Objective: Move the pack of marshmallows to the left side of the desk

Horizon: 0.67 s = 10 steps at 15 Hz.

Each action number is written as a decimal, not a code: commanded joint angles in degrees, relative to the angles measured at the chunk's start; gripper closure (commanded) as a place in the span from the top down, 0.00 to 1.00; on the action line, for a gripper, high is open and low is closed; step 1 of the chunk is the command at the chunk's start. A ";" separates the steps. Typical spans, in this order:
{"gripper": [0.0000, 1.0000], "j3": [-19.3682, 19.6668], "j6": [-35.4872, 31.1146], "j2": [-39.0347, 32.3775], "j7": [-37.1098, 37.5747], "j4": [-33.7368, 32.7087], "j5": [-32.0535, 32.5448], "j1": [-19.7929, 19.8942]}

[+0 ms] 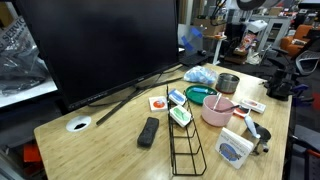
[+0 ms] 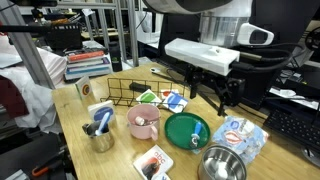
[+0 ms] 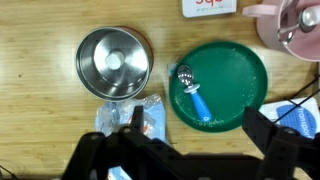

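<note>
Next, I move my gripper to the pack of marshmallows and close it on the bag's middle (image 1: 200,76) (image 3: 150,122), toward the green plate.
The pack of marshmallows (image 2: 241,136) is a crinkly light-blue bag lying on the light-wood desk (image 1: 110,140) beside a steel bowl (image 2: 222,165). It also shows in an exterior view (image 1: 200,75) near the monitor's foot. In the wrist view only part of the bag (image 3: 150,118) shows, partly hidden behind one finger. My gripper (image 2: 218,98) hangs above the desk between the bag and a green plate (image 2: 187,130). Its fingers (image 3: 195,135) are wide apart and hold nothing.
The green plate (image 3: 222,80) holds a blue-handled spoon (image 3: 193,92). A pink mug (image 1: 217,111), a black wire rack (image 1: 186,140), a black remote (image 1: 148,131), a white-and-blue box (image 1: 178,97) and a red-and-white card (image 1: 158,102) lie around. A large monitor (image 1: 100,45) stands behind. A cable hole (image 1: 78,124) is near it.
</note>
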<state>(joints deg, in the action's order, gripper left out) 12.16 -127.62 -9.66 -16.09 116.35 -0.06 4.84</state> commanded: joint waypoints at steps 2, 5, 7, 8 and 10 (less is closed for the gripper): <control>1.00 -2.22 0.24 -9.06 2.04 -8.70 -1.84 3.08; 1.00 -3.10 0.30 -14.47 2.88 -13.40 -1.31 4.10; 1.00 -3.41 0.25 -17.94 3.04 -16.27 -0.27 4.44; 1.00 -3.25 0.46 -19.62 3.48 -17.59 0.58 4.42; 1.00 -3.05 0.37 -22.30 3.79 -19.49 2.17 4.38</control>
<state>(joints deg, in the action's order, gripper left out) 10.24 -128.34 -28.63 -13.56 100.78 -0.23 7.87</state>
